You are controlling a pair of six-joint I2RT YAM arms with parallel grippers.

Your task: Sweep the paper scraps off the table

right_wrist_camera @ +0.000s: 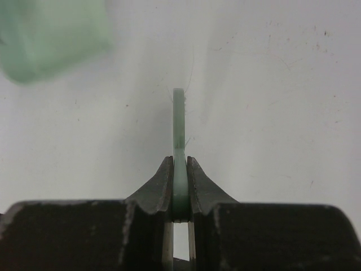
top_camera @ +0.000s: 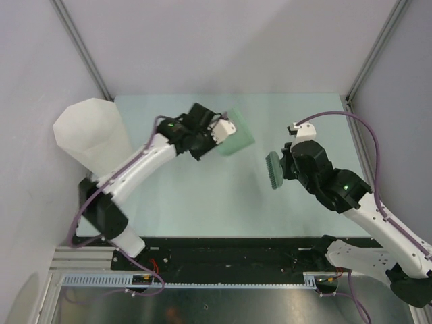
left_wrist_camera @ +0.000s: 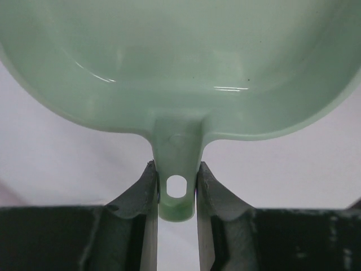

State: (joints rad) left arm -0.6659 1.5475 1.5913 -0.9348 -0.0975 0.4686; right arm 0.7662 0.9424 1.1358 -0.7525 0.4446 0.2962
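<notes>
My right gripper has the green brush. It will let go of the brush over the middle of the table (top_camera: pixel 234 166), onto the green dustpan.
No paper scraps show on the pale mint-green table (top_camera: pixel 202 196) in any view. My left gripper (top_camera: pixel 217 130) is shut on the handle of a green dustpan (top_camera: pixel 236 135), held over the table's far middle. In the left wrist view the pan (left_wrist_camera: pixel 180 62) fills the top and looks empty, its handle (left_wrist_camera: pixel 176 169) pinched between my fingers. My right gripper (top_camera: pixel 287 165) is shut on a small green brush (top_camera: pixel 273 170), held right of centre. In the right wrist view the brush handle (right_wrist_camera: pixel 179 147) stands edge-on between the fingers, with the dustpan (right_wrist_camera: pixel 51 34) blurred at top left.
A tall translucent white faceted bin (top_camera: pixel 91 135) stands at the table's far left, beside my left arm. Grey walls close in the back and both sides. A black strip (top_camera: pixel 223 246) runs along the near edge.
</notes>
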